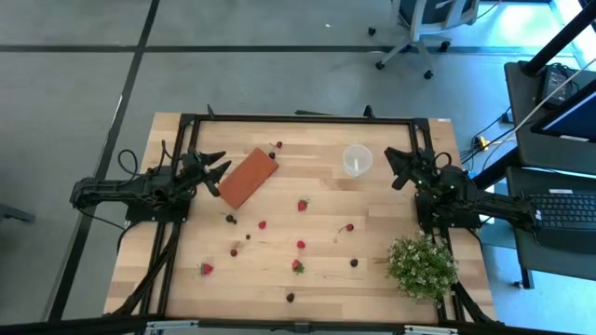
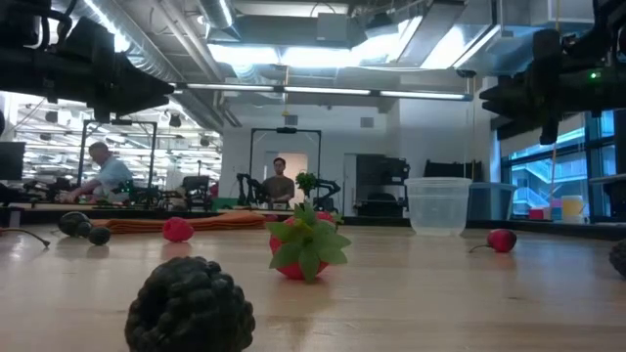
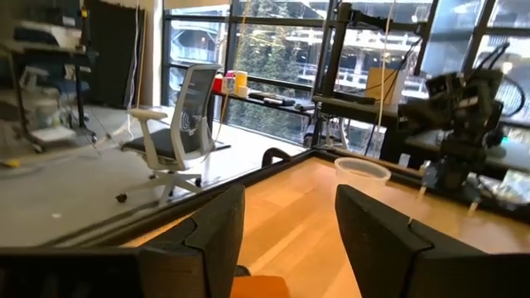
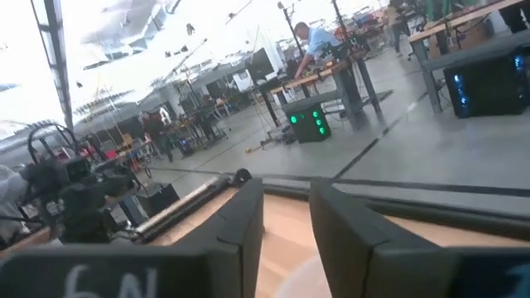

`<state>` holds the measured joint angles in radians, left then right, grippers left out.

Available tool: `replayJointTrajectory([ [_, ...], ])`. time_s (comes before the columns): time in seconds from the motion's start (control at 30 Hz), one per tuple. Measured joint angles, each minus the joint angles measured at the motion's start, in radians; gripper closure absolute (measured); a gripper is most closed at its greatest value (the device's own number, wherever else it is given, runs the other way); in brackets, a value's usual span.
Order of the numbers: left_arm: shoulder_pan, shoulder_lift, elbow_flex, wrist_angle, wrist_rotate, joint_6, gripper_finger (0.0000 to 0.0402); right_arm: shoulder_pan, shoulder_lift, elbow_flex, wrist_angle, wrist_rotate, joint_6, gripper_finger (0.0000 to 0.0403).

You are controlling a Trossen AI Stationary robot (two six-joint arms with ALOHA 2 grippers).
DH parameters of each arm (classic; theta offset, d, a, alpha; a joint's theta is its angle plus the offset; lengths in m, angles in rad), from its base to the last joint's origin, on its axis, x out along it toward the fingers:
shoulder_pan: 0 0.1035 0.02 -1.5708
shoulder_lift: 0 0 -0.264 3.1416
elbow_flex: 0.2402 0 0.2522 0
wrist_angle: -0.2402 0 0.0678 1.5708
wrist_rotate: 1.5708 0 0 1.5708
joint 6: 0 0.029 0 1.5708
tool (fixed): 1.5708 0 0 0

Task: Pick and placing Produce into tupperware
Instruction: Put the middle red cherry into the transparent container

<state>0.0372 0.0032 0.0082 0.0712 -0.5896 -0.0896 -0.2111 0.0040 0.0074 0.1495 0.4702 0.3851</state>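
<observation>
I will close my right gripper on the round body (image 1: pixel 349 227) of the stemmed red berry that is between the tupperware and the green plant.
The produce lies scattered over the wooden table: red berries (image 1: pixel 303 205) (image 1: pixel 297 265) and dark ones (image 1: pixel 230 219) (image 1: pixel 354 262). In the low view a dark berry (image 2: pixel 191 308) and a red one with a green top (image 2: pixel 305 244) sit closest. The tupperware (image 1: pixel 357 159) (image 2: pixel 438 205), a small translucent cup, stands upright on its base at the far right of the table. My left gripper (image 1: pixel 220 175) (image 3: pixel 290 240) is open at the table's left. My right gripper (image 1: pixel 391 169) (image 4: pixel 287 240) is open just right of the cup, with a narrower gap. Both point level above the table, with nothing between their fingers.
A flat orange-brown folded cloth (image 1: pixel 248 177) lies slantwise just in front of my left gripper. A bushy green plant (image 1: pixel 422 265) stands at the near right corner. A black frame (image 1: pixel 298 119) runs along the table's edges. Beyond the table are an office chair (image 3: pixel 178 132) and people at workbenches.
</observation>
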Motion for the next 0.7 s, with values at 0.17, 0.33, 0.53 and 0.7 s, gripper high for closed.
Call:
replayJointTrajectory([
  [0.17, 0.0, 0.0, 0.0, 0.0, 0.0, 0.073, 0.0217, 0.0, 0.0, 0.0, 0.02, 0.001, -0.028, 0.0229],
  [0.33, 0.0, 0.0, 0.0, 0.0, 0.0, 0.074, 0.0217, 0.0, 0.0, 0.005, 0.045, -0.052, -0.025, 0.0169],
  [0.53, 0.0, 0.0, 0.0, 0.007, 0.0, 0.073, 0.0217, 0.001, 0.098, 0.159, -0.054, -0.222, -0.13, 0.016],
  [0.7, 0.0, 0.0, 0.0, 0.011, 0.0, 0.073, 0.0217, 0.021, 0.338, 0.378, -0.211, -0.327, -0.23, 0.0182],
])
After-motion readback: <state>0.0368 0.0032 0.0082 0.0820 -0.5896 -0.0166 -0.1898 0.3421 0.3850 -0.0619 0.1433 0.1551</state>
